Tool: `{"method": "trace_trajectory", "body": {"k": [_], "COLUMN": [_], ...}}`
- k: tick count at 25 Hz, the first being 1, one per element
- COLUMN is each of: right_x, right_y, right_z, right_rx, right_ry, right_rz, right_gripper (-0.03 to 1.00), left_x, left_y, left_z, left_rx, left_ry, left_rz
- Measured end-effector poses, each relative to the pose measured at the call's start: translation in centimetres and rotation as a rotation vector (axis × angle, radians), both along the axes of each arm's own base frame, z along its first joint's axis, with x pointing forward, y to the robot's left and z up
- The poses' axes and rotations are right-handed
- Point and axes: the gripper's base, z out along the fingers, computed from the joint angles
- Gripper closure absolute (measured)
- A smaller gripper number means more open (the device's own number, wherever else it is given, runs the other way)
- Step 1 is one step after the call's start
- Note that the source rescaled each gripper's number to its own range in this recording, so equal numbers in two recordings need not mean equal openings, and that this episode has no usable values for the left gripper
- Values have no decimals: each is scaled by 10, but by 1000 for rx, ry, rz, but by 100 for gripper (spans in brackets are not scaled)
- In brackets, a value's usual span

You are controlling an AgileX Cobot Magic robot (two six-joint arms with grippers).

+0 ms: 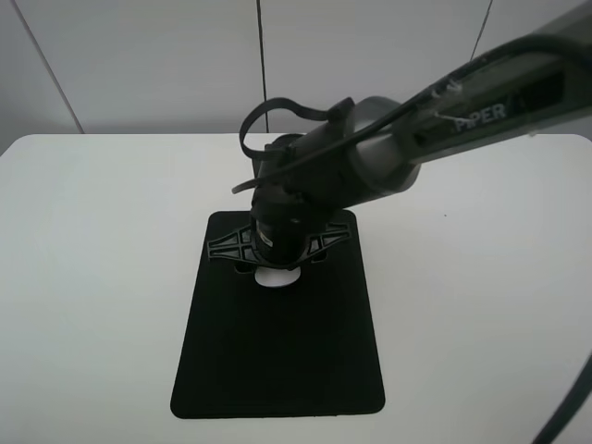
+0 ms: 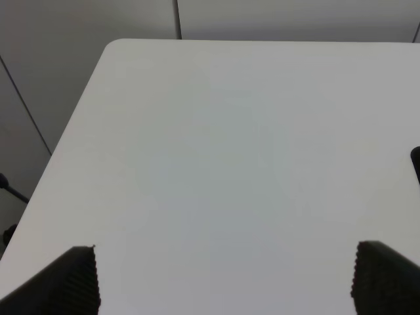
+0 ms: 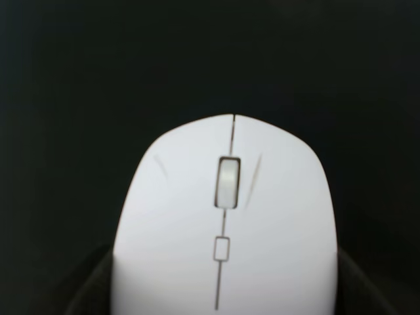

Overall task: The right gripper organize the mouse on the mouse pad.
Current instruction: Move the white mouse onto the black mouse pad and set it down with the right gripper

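Observation:
My right gripper will release the white mouse on the far half of the black mouse pad [image 1: 287, 276], halfway between the long sides of the mouse pad. The mouse is now at or just above the pad's surface.
The white mouse [image 3: 223, 216] with its grey scroll wheel lies between the fingers of my right gripper [image 3: 223, 292], whose dark fingertips [image 3: 88, 285] press against both of its sides. In the high view the right gripper [image 1: 276, 264] points straight down over the far end of the black mouse pad [image 1: 277, 361], and only a sliver of the mouse [image 1: 275, 276] shows beneath it. The mouse is at or just above the pad's surface; I cannot tell which. My left gripper [image 2: 223, 282] is open and empty over bare white table, out of the high view.
The white table [image 1: 92, 277] surrounds the pad on all sides. The right arm marked "PIPER" [image 1: 481, 102] reaches in from the upper right with a looped black cable [image 1: 268, 116]. The table's far edge meets a grey wall.

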Motion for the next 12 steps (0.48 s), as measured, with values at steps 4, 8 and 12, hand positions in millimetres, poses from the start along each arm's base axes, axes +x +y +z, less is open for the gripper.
{"method": "trace_trajectory", "body": {"k": [4,8,12], "right_x": [0,1,1], "right_y": [0,-1,-5], "right_z": [0,0,-4], "right_rx": [-2,-6,-5], "right_ry": [-6,-8,0], "right_rz": [1,1,-3], "right_gripper": [93,93,93], "left_x": [0,0,0], "left_y": [0,0,0], "left_z": [0,0,0], "left_rx": [0,0,0], "left_ry": [0,0,0], "left_rz": [0,0,0]}}
